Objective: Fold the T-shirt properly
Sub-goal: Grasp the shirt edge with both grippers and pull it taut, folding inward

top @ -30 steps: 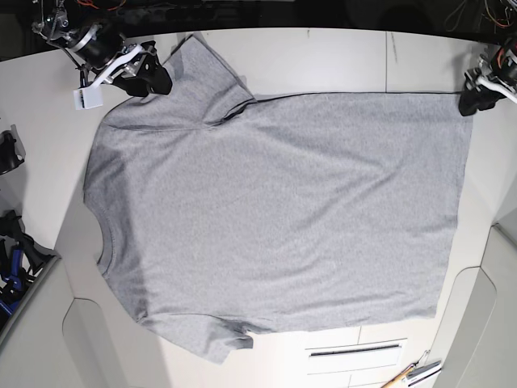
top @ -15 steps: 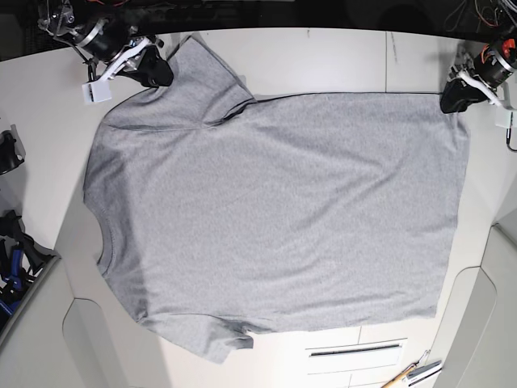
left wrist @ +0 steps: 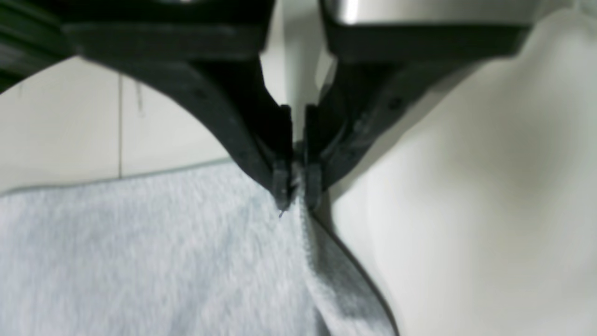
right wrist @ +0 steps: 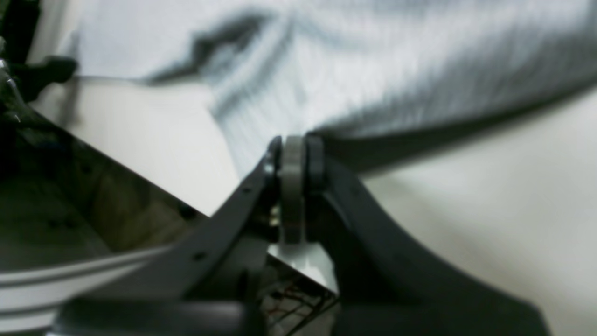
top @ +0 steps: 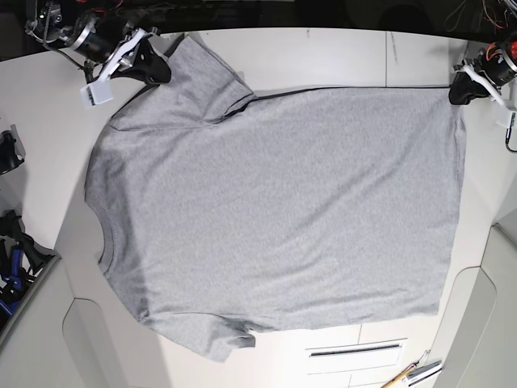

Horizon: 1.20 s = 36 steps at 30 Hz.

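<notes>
Next, my right gripper releases the shoulder of the T-shirt on the flat grey cloth just inside the neck end [top: 132, 190].
The light grey T-shirt [top: 275, 210] lies spread flat on the white table [top: 339, 56], plain side up, with its neck to the left and its hem to the right. At the far right corner of the hem, my left gripper [top: 457, 94] is shut on the cloth. The left wrist view shows that gripper [left wrist: 297, 198] pinching the T-shirt [left wrist: 140, 252] at its corner. My right gripper [top: 157, 71] is shut on the far sleeve. In the right wrist view, this gripper [right wrist: 294, 149] clamps a fold of the T-shirt [right wrist: 373, 70], blurred.
A white tag [top: 91, 93] hangs by the right arm. Dark clamps and blue-handled gear [top: 12, 267] sit at the left edge. A slotted panel [top: 355, 352] and some hand tools [top: 414, 373] lie near the front right. The table's dark far edge runs just behind both grippers.
Both grippers have closed on the shirt's far edge and begun to lift it. The far hem corner and the sleeve have shifted with them.
</notes>
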Tool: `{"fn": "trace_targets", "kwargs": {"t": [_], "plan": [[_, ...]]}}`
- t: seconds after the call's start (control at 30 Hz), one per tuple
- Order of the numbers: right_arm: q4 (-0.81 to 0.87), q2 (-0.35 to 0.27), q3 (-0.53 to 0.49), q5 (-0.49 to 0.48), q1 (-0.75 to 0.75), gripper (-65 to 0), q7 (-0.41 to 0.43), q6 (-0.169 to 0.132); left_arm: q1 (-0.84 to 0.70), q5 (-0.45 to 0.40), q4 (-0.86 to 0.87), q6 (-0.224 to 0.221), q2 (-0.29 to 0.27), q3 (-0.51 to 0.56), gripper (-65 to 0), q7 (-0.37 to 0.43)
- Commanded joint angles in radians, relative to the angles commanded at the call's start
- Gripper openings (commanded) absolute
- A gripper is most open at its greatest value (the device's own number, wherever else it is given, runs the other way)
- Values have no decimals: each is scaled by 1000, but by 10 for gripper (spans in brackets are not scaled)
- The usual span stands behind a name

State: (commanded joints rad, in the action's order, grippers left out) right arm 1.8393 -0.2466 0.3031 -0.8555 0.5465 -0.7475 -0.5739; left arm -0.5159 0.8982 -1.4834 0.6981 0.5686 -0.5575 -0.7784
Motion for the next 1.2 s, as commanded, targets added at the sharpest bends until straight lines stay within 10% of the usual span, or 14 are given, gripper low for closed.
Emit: {"fn": "trace_targets", "kwargs": {"t": [0.6,0.87,1.2], "plan": [[-47,-2,98,90,-327,-650,15,-6,211,-196,-57,0,0,28,-650,162],[-233,-2,96,132,-527,-650,18,-6,344,-435,-39,-154,0,177,-650,259],[-332,-3,74,204,-642,-650,45,-6,536,-429,187,-156,0,248,-650,314]]}}
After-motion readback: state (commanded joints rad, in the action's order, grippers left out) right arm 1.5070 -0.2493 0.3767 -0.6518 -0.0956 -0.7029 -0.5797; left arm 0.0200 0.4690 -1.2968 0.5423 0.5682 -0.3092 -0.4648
